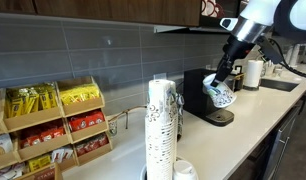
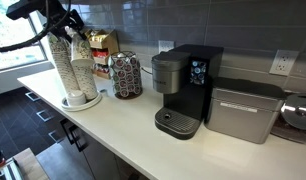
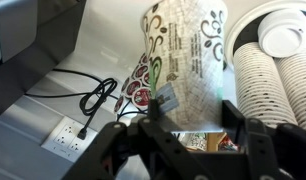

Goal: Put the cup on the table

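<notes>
My gripper is going to set the cup free, which hangs in the air off the table. It will leave it on the pale table (image 1: 216, 150) between the stacked cups and the front edge.
My gripper (image 3: 192, 113) is shut on the cup (image 3: 183, 60), a white paper cup with a dark scribbly pattern, with one finger on each side of the cup, both outside it. In an exterior view the cup (image 1: 223, 96) hangs in the air under the gripper (image 1: 226, 84), off the table (image 1: 248, 112), in front of the black coffee machine. In an exterior view the gripper (image 2: 71, 28) sits at the top left by the stacked cups, above the pale table (image 2: 113, 125). There I cannot tell the held cup from the stacks.
Tall stacks of like cups (image 1: 161, 130) (image 2: 78, 70) (image 3: 265, 80) stand close by. Along the wall are a wooden snack rack (image 1: 53, 125), a pod carousel (image 2: 125, 75), the coffee machine (image 2: 185, 85) and a silver appliance (image 2: 241, 112). An outlet (image 3: 68, 140) has a black cable.
</notes>
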You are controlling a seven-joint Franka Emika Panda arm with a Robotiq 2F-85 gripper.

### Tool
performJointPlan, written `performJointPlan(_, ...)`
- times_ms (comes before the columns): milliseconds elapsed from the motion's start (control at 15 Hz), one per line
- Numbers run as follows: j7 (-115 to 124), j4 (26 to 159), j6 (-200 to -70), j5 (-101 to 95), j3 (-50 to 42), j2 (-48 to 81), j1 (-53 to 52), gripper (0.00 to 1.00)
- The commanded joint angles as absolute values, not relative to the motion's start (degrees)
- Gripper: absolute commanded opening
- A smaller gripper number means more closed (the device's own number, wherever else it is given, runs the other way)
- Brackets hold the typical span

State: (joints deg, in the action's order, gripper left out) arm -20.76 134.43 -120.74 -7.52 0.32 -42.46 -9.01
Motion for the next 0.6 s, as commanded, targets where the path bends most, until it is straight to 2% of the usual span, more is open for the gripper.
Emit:
performJointPlan(0,-20.9,134.6,-117.1,-10.5,1.7,-39.9,-8.1,0.38)
performJointPlan(533,-21.3,139.1,-111.8,-18.6,4.2,-28.3,-7.7,0.38)
